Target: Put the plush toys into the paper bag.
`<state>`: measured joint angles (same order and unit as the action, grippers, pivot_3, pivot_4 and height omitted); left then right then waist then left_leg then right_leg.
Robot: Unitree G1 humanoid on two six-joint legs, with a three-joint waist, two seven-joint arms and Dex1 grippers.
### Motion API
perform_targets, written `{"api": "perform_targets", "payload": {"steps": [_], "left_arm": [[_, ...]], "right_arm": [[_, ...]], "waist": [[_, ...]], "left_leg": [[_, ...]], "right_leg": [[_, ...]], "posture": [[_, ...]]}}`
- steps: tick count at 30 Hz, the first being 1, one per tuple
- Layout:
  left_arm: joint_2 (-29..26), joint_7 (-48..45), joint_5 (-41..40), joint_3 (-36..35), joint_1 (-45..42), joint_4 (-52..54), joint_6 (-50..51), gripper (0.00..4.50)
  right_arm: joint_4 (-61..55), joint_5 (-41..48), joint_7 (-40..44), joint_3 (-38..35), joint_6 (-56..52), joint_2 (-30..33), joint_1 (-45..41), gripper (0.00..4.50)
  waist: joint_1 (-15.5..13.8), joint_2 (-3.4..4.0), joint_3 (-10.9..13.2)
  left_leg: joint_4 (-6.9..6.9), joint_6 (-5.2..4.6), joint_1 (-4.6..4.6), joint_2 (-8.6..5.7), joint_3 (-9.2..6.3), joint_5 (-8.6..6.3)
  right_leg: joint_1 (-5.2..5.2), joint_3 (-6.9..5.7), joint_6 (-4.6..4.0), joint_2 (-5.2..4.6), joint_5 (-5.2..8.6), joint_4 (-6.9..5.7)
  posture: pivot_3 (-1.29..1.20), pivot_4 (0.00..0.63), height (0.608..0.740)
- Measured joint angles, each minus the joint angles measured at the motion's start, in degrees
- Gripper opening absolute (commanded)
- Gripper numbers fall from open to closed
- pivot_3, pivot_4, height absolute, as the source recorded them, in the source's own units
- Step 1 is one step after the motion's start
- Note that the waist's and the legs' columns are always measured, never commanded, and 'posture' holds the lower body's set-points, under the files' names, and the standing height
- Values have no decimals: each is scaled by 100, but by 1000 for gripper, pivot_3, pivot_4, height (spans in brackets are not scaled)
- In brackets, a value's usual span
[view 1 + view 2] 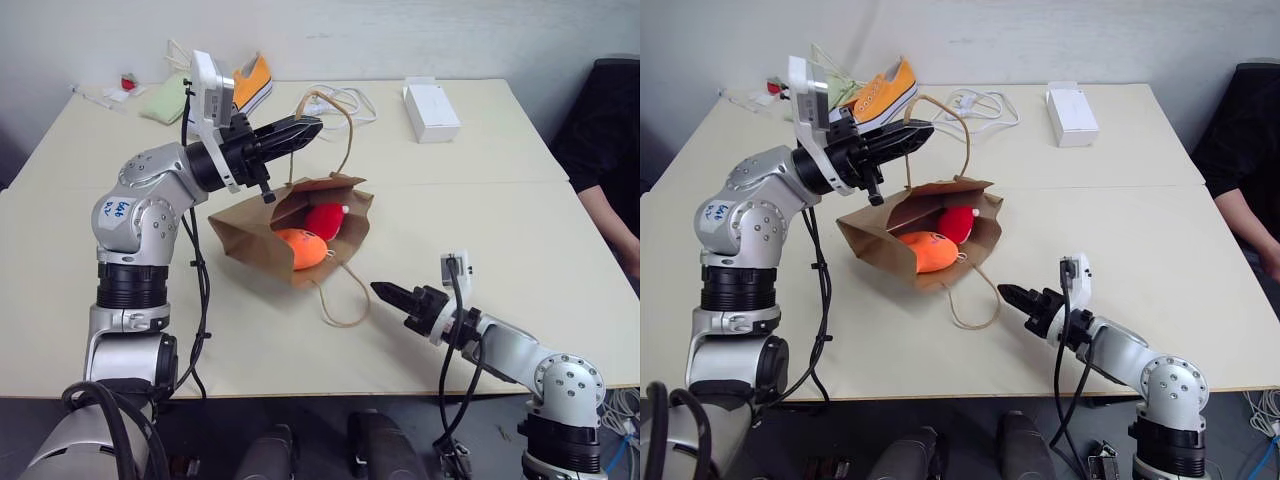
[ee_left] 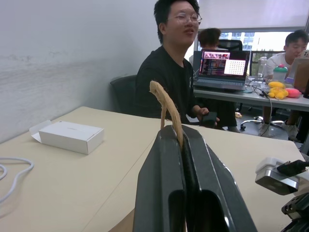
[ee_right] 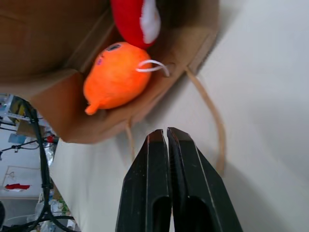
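The bag lies sideways around the plush toys, so next my right gripper lifts the paper bag's lower handle [image 1: 346, 325] to stand it upright.
The brown paper bag [image 1: 250, 228] lies on its side in the middle of the table, its mouth facing me. Inside the mouth rest both plush toys, the orange one [image 1: 301, 248] in front and the red one [image 1: 324, 220] behind it. My left gripper [image 1: 308, 127] hovers above the bag, shut on the bag's upper rope handle [image 2: 166, 104], holding the mouth open. The lower handle [image 1: 340, 305] trails loose on the table. My right gripper [image 1: 383, 291] is shut and holds nothing, just in front of the bag's mouth, above the tabletop.
A white box [image 1: 431, 109] sits at the far right of the table, a white cable [image 1: 345, 100] beside it. An orange sneaker [image 1: 252, 82] and a pale green pouch [image 1: 165, 100] lie at the far left. A person [image 2: 174, 82] sits beyond the table's right side.
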<state>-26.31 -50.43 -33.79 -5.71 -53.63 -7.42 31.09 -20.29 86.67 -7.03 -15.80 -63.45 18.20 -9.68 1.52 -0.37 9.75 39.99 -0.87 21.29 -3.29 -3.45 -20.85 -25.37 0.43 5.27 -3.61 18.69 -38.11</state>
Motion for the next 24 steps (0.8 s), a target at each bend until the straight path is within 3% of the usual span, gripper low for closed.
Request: {"api": "perform_targets", "payload": {"steps": [5,8,10,14,21,24], "left_arm": [[20,-6,4,1,0,-2,-1,0],[44,-13,22,3,0,-4,-12,0],[45,-13,29,0,0,-8,-29,0],[50,-8,38,-2,-1,-32,-60,0],[48,-46,62,5,-3,-61,-100,0],[23,-57,75,5,-3,-63,-100,0]], "right_arm": [[-346,445,13,43,209,387,115,32],[-506,159,5,140,243,820,313,187],[-537,-17,15,217,218,1038,584,622],[-537,-66,249,272,196,1293,1136,2063],[-382,235,344,557,350,1130,919,4474],[-107,95,385,854,413,811,595,4474]], "waist": [[-9,0,0],[-24,0,0],[-41,-1,0],[-87,-1,0],[-94,-2,0],[-79,-11,-6]], "left_leg": [[1,0,1,0,0,0],[1,-1,1,0,-1,-1],[-2,-1,2,1,-1,-1],[2,-3,3,1,-1,-1],[4,-3,0,2,-1,-1],[4,-2,-6,6,-1,-1]], "right_leg": [[1,0,0,-1,0,2],[2,0,0,-1,0,5],[2,-1,0,-1,0,6],[3,1,0,-1,0,7],[6,0,0,0,0,6],[11,-2,-2,3,-2,8]], "posture": [[0,150,740],[0,150,740],[0,150,740],[0,150,740],[0,150,740],[0,150,740]]}}
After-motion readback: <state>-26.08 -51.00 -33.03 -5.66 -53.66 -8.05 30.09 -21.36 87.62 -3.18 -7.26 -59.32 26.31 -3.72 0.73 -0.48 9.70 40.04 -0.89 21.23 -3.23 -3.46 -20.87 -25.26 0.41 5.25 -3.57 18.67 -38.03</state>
